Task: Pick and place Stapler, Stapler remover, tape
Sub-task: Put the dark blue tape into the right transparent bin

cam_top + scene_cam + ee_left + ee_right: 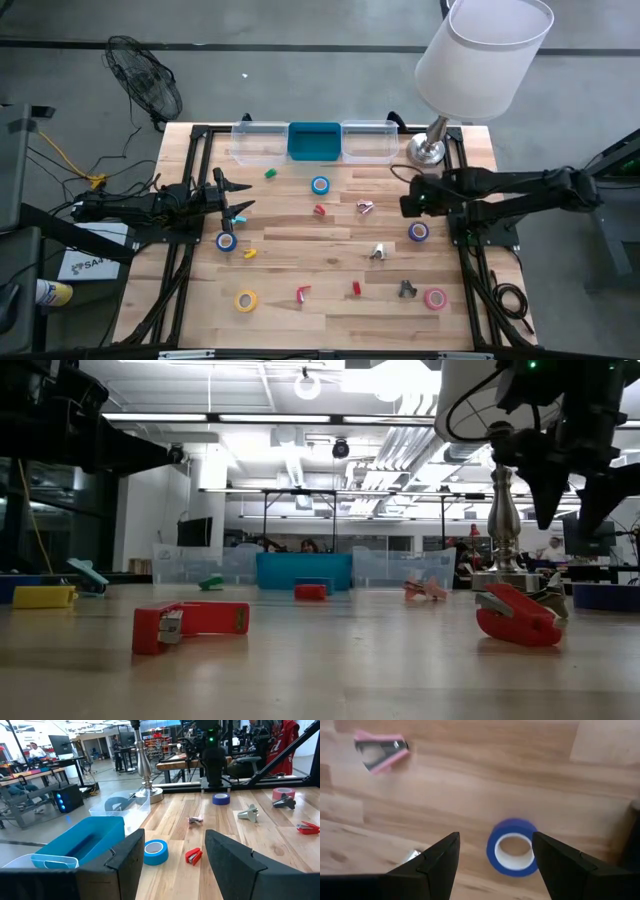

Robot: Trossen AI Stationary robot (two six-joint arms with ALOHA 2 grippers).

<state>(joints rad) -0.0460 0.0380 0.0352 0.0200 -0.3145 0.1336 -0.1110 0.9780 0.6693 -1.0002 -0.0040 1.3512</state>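
Observation:
I should close my right gripper on the blue roll's side point(411, 234) point(492, 854) facing the nearest grey remover, with one finger inside the hole of the roll.
Tape rolls lie flat on the wooden table: blue ones point(320, 185), point(418, 232), point(226, 241), a yellow one point(246, 299) and a pink one point(435, 298). Red staplers point(320, 210), point(303, 293), point(356, 288), a pink staple remover point(365, 206) and grey removers point(378, 252), point(406, 289) lie between them. My right gripper point(412, 205) hangs open above the table, pointing steeply down. The blue roll point(514, 846) lies on the table below its fingers point(440, 857), apart from them. My left gripper point(235, 205) waits open and level at the table's left edge.
Two clear bins point(260, 140), point(368, 140) and a blue bin point(314, 140) stand along the far edge. A lamp's metal base point(428, 150) stands at the far right, close behind my right arm. Small green point(270, 174) and yellow point(249, 253) pieces lie on the left half.

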